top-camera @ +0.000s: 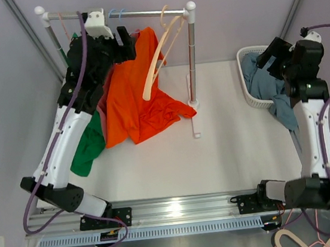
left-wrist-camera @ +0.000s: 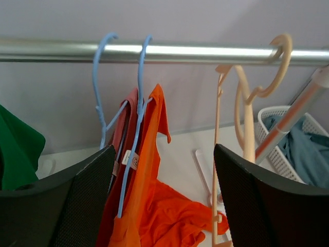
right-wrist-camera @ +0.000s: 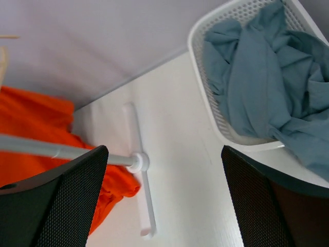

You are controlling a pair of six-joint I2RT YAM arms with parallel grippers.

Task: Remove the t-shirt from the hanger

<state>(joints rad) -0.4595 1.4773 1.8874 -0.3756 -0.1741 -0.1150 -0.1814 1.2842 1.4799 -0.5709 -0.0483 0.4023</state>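
Observation:
My left gripper should take only the orange t-shirt's hanger (left-wrist-camera: 140, 105) and lift it off the rail, because the hook of the other blue hanger sits close beside it.
An orange t-shirt (top-camera: 132, 97) hangs by its collar from a blue hanger (left-wrist-camera: 134, 149) on the metal rail (top-camera: 139, 13); its lower part lies crumpled on the table. It also shows in the left wrist view (left-wrist-camera: 154, 206). My left gripper (top-camera: 130, 43) is up at the rail, just left of the shirt's collar. In its own view it (left-wrist-camera: 164, 206) is open, with the shirt and blue hanger between its fingers and nothing gripped. My right gripper (top-camera: 267, 56) is open and empty near the basket, far from the shirt; in its own view it (right-wrist-camera: 164, 203) is over bare table.
A second blue hanger (left-wrist-camera: 100, 87) and an empty peach hanger (top-camera: 156, 58) hang on the rail. A green garment (top-camera: 90, 146) hangs at the left. A white basket (top-camera: 249, 92) with grey-blue cloth (right-wrist-camera: 257, 77) stands at the right. The rack's post (top-camera: 191, 60) and foot (right-wrist-camera: 141, 190) stand mid-table.

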